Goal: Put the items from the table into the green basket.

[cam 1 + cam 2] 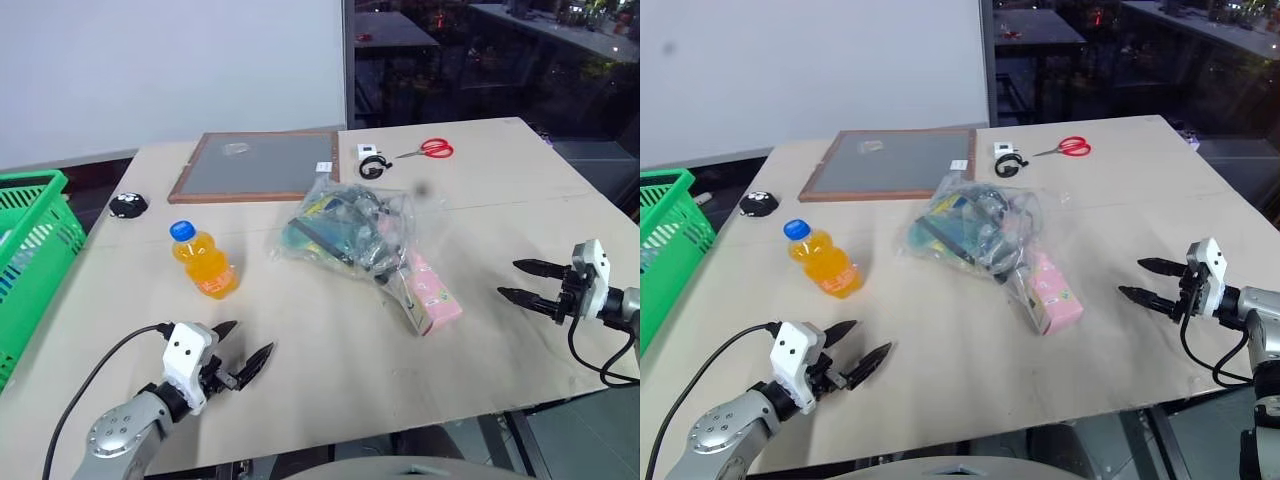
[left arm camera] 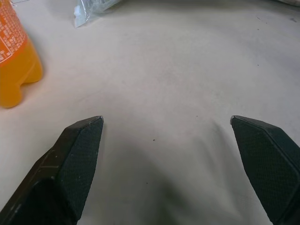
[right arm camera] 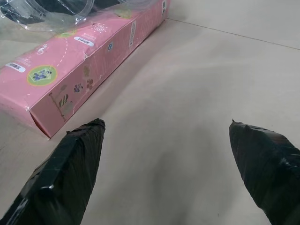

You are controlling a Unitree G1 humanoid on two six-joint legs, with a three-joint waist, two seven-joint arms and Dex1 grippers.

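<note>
Next, I close my right gripper on the loose edge (image 1: 406, 210) of the clear plastic bag, on the side nearest the red-handled scissors.
A small orange-drink bottle (image 1: 203, 260) with a blue cap stands left of centre on the table. A crinkly clear plastic bag (image 1: 345, 230) of mixed goods lies in the middle, partly covering a long pink carton (image 1: 430, 296) that also shows in the right wrist view (image 3: 79, 61). The green basket (image 1: 30, 250) sits off the table's left edge. My left gripper (image 1: 245, 352) hovers open near the front edge, below the bottle (image 2: 14, 56). At the right, my right gripper (image 1: 518, 280) is open, pointing toward the carton with a gap between.
A wood-framed grey board (image 1: 260, 165) lies at the back of the table. Red-handled scissors (image 1: 430, 150) and a small white device with a black cable (image 1: 372, 162) lie behind the bag. A black object (image 1: 128, 205) sits near the left edge.
</note>
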